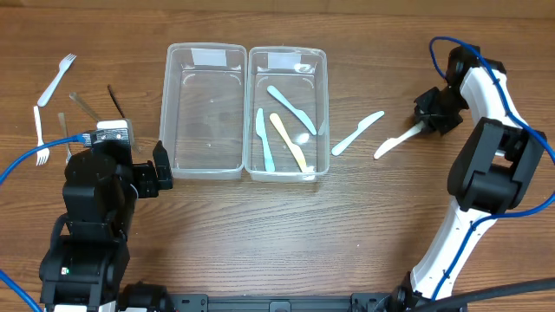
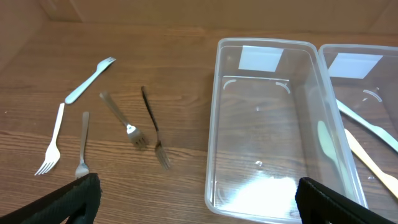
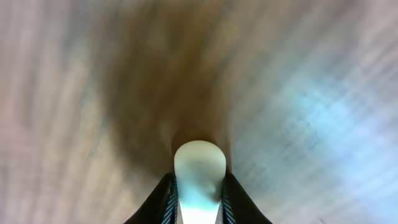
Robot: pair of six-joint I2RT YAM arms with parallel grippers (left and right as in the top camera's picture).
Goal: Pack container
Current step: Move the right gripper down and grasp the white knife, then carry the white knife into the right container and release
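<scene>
Next, my right gripper lets go of the white knife on the yellow knife inside the container (image 1: 286, 136) with the other knives.
Two clear plastic containers stand side by side. The left container (image 1: 203, 108) (image 2: 277, 124) is empty. The right container (image 1: 288, 113) (image 2: 367, 93) holds three plastic knives (image 1: 282, 130). A light-blue knife (image 1: 357, 133) lies on the table right of them. My right gripper (image 1: 431, 117) (image 3: 199, 199) is shut on the handle of a white knife (image 1: 395, 141) (image 3: 199, 165) low at the table. My left gripper (image 1: 160, 165) (image 2: 199, 202) is open and empty at the left container's near-left corner. Several forks (image 1: 54, 108) (image 2: 106, 118) lie left of it.
The forks are white, clear and dark, spread over the far left of the table. Blue cables (image 1: 17, 160) trail from both arms.
</scene>
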